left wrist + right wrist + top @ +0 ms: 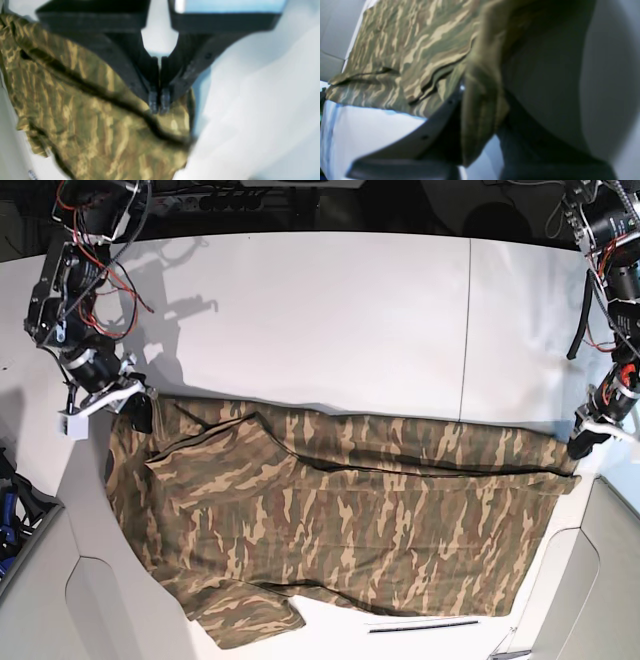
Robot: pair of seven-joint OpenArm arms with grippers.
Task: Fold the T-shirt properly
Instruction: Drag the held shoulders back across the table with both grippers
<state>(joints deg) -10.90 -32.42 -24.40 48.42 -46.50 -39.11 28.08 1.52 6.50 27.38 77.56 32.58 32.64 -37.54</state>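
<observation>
The T-shirt's corner will leave my left gripper on the bare white table (559,278) beyond the seam, near the back edge.
The camouflage T-shirt (340,520) lies spread across the white table (300,310), its far edge folded over along its length. My right gripper (140,412) is at the shirt's far left corner. In the right wrist view it (483,92) is shut on a bunched fold of the shirt (420,50). My left gripper (583,443) is at the shirt's far right corner. In the left wrist view its fingers (159,105) are closed together on the shirt's edge (87,120). The collar label is hidden.
A seam (465,330) runs across the table at the right. Red and black cables (95,250) hang on the arm at the back left. A thin dark strip (410,627) lies at the table's front edge, with grey panels (600,580) beyond it.
</observation>
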